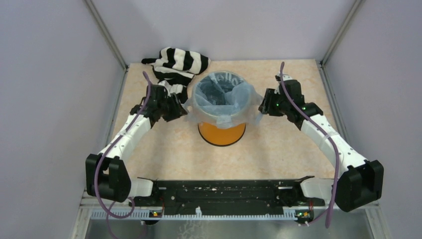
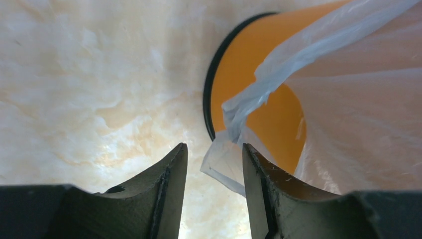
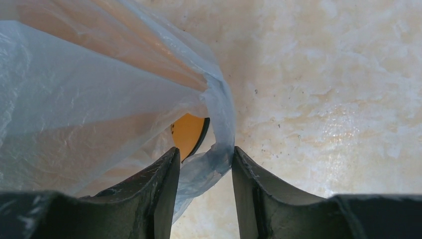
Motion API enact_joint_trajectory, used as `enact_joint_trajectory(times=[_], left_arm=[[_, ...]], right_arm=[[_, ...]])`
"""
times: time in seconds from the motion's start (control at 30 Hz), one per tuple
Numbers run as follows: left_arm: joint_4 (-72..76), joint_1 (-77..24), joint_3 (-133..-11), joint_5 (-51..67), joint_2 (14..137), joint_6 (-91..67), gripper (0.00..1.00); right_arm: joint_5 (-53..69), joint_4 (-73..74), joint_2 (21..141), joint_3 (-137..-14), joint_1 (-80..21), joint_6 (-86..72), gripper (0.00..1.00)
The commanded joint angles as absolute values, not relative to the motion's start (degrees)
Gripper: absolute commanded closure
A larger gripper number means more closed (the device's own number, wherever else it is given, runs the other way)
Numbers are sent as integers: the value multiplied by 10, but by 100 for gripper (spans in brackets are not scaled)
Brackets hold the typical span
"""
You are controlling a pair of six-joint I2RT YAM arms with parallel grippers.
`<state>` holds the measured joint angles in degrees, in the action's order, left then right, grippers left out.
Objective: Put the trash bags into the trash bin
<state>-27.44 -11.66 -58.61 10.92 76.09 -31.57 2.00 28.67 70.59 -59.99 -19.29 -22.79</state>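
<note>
Next, my left gripper grabs the trash bag's loose corner (image 2: 220, 157) and tugs it farther down, because the front edge of the trash bag sits high on the trash bin.
The light-blue trash bag (image 1: 221, 94) lines the orange trash bin (image 1: 222, 133) at the table's middle, its mouth spread over the rim and its sides draped down the outside. My left gripper (image 1: 182, 106) is at the bin's left side. In the left wrist view it (image 2: 214, 155) is open, and a loose corner of the bag (image 2: 226, 158) hangs between the fingers, beside the bin's wall (image 2: 261, 117). My right gripper (image 1: 261, 105) is at the bin's right side. In the right wrist view it (image 3: 204, 158) is open, with a handle loop of the bag (image 3: 211, 164) lying between the fingers.
A black-and-white striped cloth (image 1: 179, 63) lies at the back left, just behind my left gripper. The beige table (image 1: 283, 149) is walled by grey panels left, right and behind. The arm bases sit along the near edge.
</note>
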Motion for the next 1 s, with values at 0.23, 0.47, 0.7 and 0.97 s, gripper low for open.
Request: enact_joint_trajectory(times=[0.23,0.47,0.7,0.97], left_arm=[[-117,-99,-502,266,756,-455,43],[-36,-99,-463,278,764,-527,50],[-20,-99,-456,278,789,-531,88],[-78,-99,-466,224,822,-464,100]], right_arm=[[42,241,713,-573,-188,-241,75],[48,222,725,-552,-188,-245,86],[35,208,738,-534,-188,-245,89],[-13,194,777,-520,-188,-233,95]])
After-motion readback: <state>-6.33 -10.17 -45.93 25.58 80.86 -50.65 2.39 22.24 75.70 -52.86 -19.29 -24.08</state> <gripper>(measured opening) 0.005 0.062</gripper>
